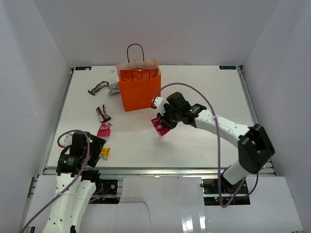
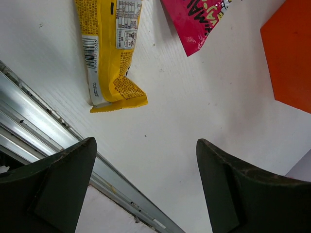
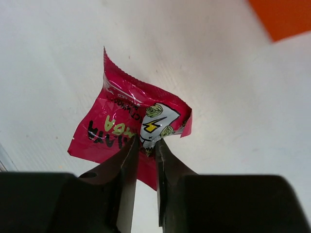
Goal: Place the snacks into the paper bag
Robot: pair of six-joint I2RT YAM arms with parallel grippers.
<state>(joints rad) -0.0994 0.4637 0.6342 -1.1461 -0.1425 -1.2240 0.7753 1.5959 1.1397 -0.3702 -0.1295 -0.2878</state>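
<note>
My left gripper should next close on the end [image 1: 104,153] [image 2: 113,83] of the yellow packet that points toward the middle of the table.
The orange paper bag [image 1: 138,91] stands upright at the back middle of the table. My right gripper [image 1: 164,121] is shut on a crumpled red snack packet [image 1: 160,127] and holds it above the table, in front of and to the right of the bag. In the right wrist view the fingers [image 3: 130,160] pinch the packet's [image 3: 116,127] lower edge. My left gripper [image 1: 97,148] is open and empty at the near left. A yellow packet [image 1: 105,153] and a magenta packet [image 1: 103,129] lie just beyond it; both show in the left wrist view, yellow [image 2: 109,48] and magenta [image 2: 197,22].
A dark brown packet [image 1: 102,114] lies left of the bag. Another dark packet [image 1: 98,88] and a silver-grey one [image 1: 114,89] lie at the back left. The metal table edge rail [image 2: 43,121] runs just under my left gripper. White walls enclose the table.
</note>
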